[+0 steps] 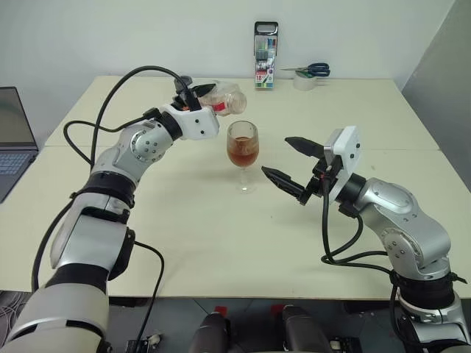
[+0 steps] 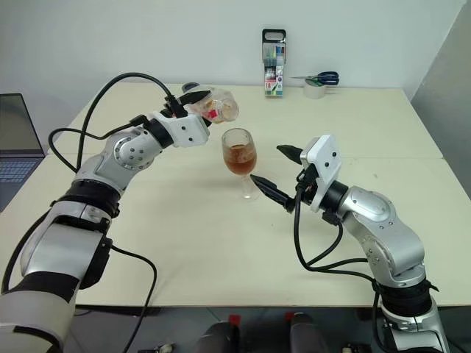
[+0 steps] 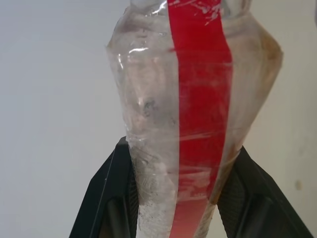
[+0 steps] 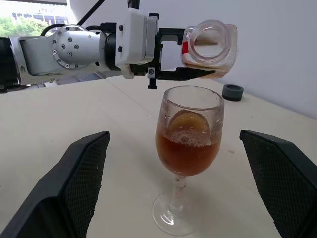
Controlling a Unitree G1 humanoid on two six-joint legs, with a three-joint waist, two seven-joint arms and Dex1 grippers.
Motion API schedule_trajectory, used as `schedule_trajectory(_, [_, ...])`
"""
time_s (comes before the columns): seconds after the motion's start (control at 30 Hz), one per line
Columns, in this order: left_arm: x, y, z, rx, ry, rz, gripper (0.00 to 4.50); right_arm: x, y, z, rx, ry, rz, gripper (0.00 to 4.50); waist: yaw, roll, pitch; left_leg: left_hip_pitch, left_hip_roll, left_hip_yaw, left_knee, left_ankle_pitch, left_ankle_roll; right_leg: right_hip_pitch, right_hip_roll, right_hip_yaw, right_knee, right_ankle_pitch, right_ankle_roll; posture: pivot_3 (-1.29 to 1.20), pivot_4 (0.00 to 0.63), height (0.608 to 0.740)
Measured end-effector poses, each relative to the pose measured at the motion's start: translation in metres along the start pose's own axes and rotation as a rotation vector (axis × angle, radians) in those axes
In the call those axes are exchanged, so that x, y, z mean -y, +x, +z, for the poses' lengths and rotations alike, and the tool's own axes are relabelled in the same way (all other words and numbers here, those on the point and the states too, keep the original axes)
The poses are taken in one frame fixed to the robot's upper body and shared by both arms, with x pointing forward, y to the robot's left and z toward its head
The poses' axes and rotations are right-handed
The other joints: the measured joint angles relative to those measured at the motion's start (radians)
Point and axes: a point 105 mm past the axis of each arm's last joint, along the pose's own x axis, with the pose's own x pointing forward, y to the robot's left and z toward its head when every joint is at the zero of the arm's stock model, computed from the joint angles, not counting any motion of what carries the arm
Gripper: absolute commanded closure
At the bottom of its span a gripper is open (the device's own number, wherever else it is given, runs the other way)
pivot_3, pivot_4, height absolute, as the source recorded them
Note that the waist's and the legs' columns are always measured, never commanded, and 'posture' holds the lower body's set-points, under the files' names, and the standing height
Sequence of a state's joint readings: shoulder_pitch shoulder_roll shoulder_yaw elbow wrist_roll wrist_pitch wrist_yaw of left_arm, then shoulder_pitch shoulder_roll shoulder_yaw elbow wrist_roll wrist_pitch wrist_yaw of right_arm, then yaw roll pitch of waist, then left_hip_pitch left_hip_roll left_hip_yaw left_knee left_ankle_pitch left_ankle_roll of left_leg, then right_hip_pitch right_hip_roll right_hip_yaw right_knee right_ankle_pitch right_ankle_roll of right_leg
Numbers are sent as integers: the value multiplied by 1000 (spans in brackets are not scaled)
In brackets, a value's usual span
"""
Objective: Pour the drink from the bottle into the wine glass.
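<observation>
The robot's left gripper needs to set the bottle, now tipped above and behind the glass, down on the bare table [image 1: 169,179] between the wine glass and the laptop.
My left gripper [image 1: 200,95] is shut on the bottle [image 1: 224,99], a clear plastic one with a red label strip [image 3: 198,124]. The bottle lies tipped on its side just above and behind the wine glass [image 1: 242,151], its open mouth [image 4: 210,39] toward the glass. A thin amber layer lies along its lower side. The glass stands upright on the table, about half full of amber-brown drink [image 4: 187,151] with foam on top. No stream shows between bottle and glass. My right gripper [image 1: 275,155] stands open beside the glass, its fingers [image 4: 74,183] apart from it.
A marker pack [image 1: 266,65] stands at the table's far edge, with scissors [image 1: 309,70] and a tape roll [image 1: 304,81] beside it. A laptop [image 1: 15,140] sits at the far left. A small dark round object [image 4: 232,92] lies on the table beyond the glass.
</observation>
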State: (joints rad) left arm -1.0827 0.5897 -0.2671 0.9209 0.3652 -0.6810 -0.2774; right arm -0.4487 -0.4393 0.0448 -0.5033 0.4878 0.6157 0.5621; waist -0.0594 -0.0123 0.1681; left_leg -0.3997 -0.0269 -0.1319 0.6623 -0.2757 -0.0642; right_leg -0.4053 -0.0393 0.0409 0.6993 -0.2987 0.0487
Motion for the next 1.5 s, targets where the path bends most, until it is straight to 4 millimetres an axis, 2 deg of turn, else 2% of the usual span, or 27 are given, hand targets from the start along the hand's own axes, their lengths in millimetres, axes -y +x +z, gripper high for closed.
schedule_trajectory(0.17, [-12,-3,-6,-53,-257,106,2822,-4,2,0,-12,-11,30,0,-2,0,0,0,1,0,0,0,0,0,0,0,0,0,0,0,150,740])
schedule_trajectory(0.27, [-23,-15,-22,-129,-447,203,2823,-10,-1,-4,-59,-29,76,0,-7,0,0,1,1,-2,0,0,0,0,0,0,1,0,0,0,150,740])
schedule_trajectory(0.33, [-23,-30,-37,-203,-586,262,2823,-15,0,-5,-80,-33,103,0,-14,0,0,1,2,-2,0,0,0,0,0,0,1,0,0,0,150,740])
schedule_trajectory(0.4, [-15,-44,-49,-270,-688,288,2823,-20,2,-7,-98,-17,122,0,-22,0,0,1,2,-3,0,0,0,0,0,0,2,0,0,0,150,740])
schedule_trajectory(0.57, [23,-75,-65,-428,-903,303,2823,-21,7,-11,-152,2,129,0,-23,-1,-1,1,2,-4,0,0,0,0,0,0,2,0,0,0,150,740])
schedule_trajectory(0.73, [35,-108,-78,-529,-1044,380,2823,-23,11,-17,-173,10,137,0,-21,-2,-1,1,2,-3,1,0,0,0,0,1,1,0,0,0,150,740])
schedule_trajectory(1.07, [59,-119,-80,-567,-1132,377,2823,-25,21,-19,-165,16,153,0,-5,-3,-2,1,2,-3,1,0,0,0,-1,1,0,0,0,0,150,740])
schedule_trajectory(1.13, [65,-123,-81,-577,-1141,375,2098,-25,22,-18,-164,11,154,0,-5,-3,-2,2,2,-3,0,0,0,0,-1,1,0,0,0,0,150,740])
schedule_trajectory(1.37, [75,-129,-81,-582,-1160,367,23,-28,26,-12,-145,3,174,0,2,-3,-2,1,2,-3,0,0,0,0,-1,1,0,0,0,0,150,740])
schedule_trajectory(1.5, [76,-130,-80,-577,-1148,363,23,-28,26,-13,-146,5,175,0,3,-3,-2,1,2,-3,0,0,0,0,-1,1,0,0,0,0,150,740])
